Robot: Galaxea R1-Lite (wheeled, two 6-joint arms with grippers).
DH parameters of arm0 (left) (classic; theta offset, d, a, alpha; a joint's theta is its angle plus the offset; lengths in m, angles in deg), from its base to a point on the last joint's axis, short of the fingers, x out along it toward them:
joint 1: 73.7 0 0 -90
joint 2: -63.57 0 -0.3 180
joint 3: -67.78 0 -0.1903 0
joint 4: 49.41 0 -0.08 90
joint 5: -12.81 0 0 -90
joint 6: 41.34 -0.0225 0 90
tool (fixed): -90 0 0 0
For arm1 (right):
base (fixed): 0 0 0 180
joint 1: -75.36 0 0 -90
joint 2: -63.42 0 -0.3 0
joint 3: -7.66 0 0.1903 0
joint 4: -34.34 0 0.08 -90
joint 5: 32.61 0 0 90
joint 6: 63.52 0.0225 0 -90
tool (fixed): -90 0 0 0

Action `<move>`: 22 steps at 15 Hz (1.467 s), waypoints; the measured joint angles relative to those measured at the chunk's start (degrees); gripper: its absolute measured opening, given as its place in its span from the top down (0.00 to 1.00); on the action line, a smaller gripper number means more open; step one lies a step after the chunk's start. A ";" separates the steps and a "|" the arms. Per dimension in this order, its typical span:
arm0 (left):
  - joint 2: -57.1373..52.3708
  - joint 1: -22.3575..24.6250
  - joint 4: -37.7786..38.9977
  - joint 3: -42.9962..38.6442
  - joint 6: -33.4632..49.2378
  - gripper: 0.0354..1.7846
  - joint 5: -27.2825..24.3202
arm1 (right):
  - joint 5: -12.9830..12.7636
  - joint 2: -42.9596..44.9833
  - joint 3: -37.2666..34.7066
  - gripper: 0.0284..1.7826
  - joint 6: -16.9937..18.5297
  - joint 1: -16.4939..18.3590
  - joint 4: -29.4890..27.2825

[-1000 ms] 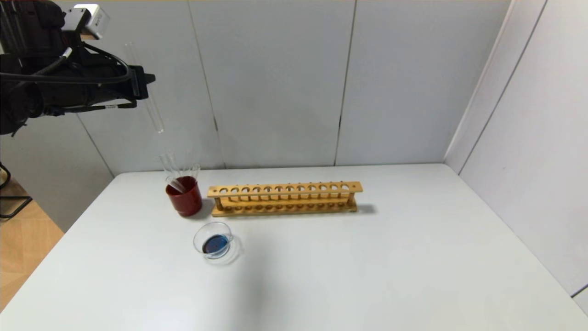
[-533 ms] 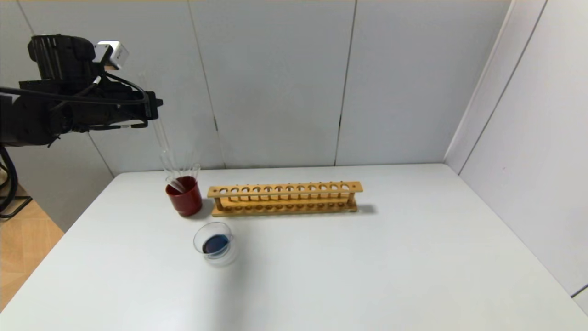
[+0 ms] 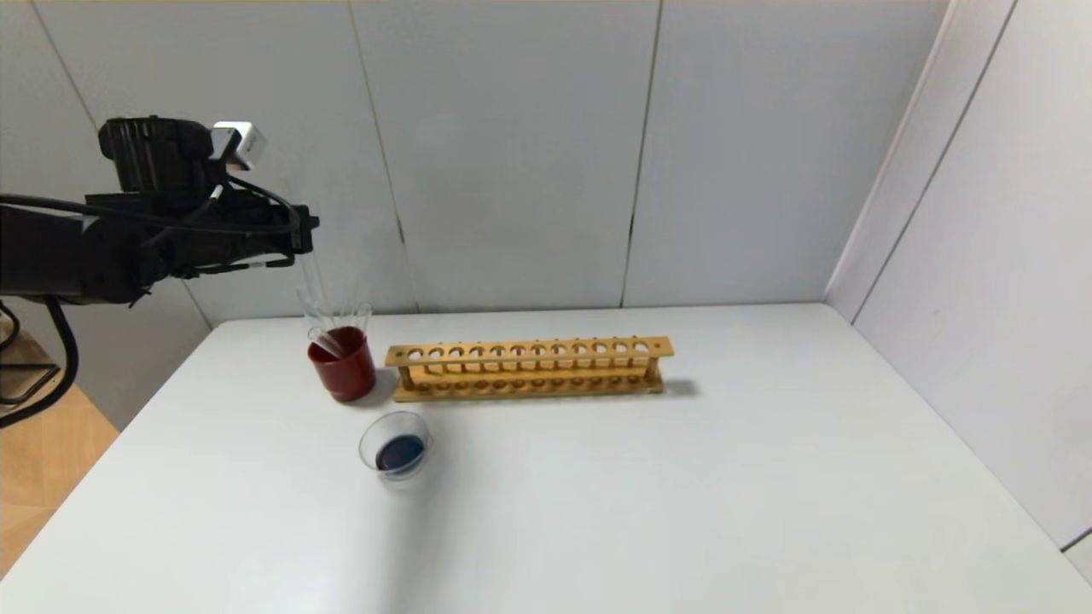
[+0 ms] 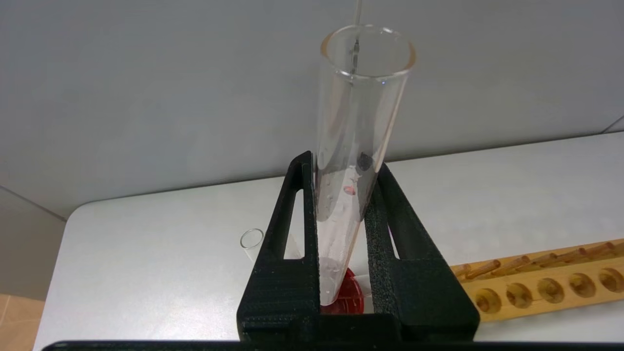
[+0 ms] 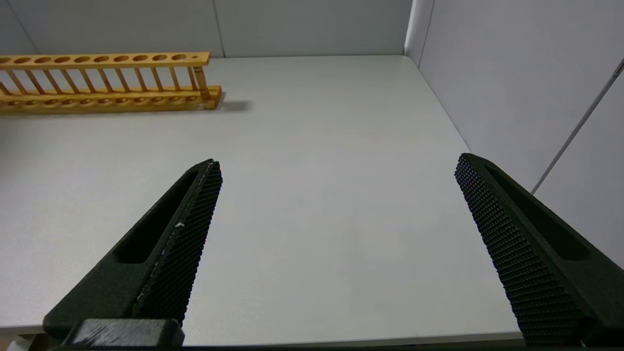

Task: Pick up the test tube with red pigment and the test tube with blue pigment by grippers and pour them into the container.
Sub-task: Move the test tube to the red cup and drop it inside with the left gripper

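The clear test tube, now upright just over the cup's mouth, will be let go by my left gripper inside the dark red cup (image 3: 322, 348) (image 4: 343, 297), next to the other leaning tubes.
My left gripper (image 3: 305, 232) (image 4: 343, 165) hangs above the dark red cup (image 3: 343, 368) (image 4: 349, 298), shut on a clear test tube (image 3: 313, 271) (image 4: 361, 105). That tube stands nearly upright, mouth up, its round end just over the cup's mouth. It holds no coloured fill, only droplets and a small red fleck, so I cannot tell which pigment it carried. The container (image 3: 368, 443), a low glass dish in front of the cup, holds dark blue liquid (image 3: 400, 453). My right gripper (image 5: 336, 161) is open over bare table at the right and does not show in the head view.
Other clear tubes (image 3: 320, 304) (image 4: 252, 239) lean in the red cup. A long wooden rack (image 3: 529, 367) (image 4: 546, 287) (image 5: 102, 80) with no tubes in it stands right of the cup. Grey wall panels close the back and right side.
The left arm has come down and moved right with the tube. The tube's lower end, first high above the cup, now reaches its mouth.
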 joint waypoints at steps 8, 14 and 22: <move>1.35 -0.67 4.49 -6.24 -0.38 0.83 0.28 | -0.02 0.00 0.00 0.02 0.00 0.00 0.00; 0.99 -0.73 6.00 -9.55 -0.66 0.83 0.61 | 0.02 0.00 0.00 0.02 0.00 0.00 0.00; 2.69 -0.37 13.06 -12.50 -1.11 0.83 0.54 | 0.02 0.00 0.00 0.02 0.00 0.00 0.00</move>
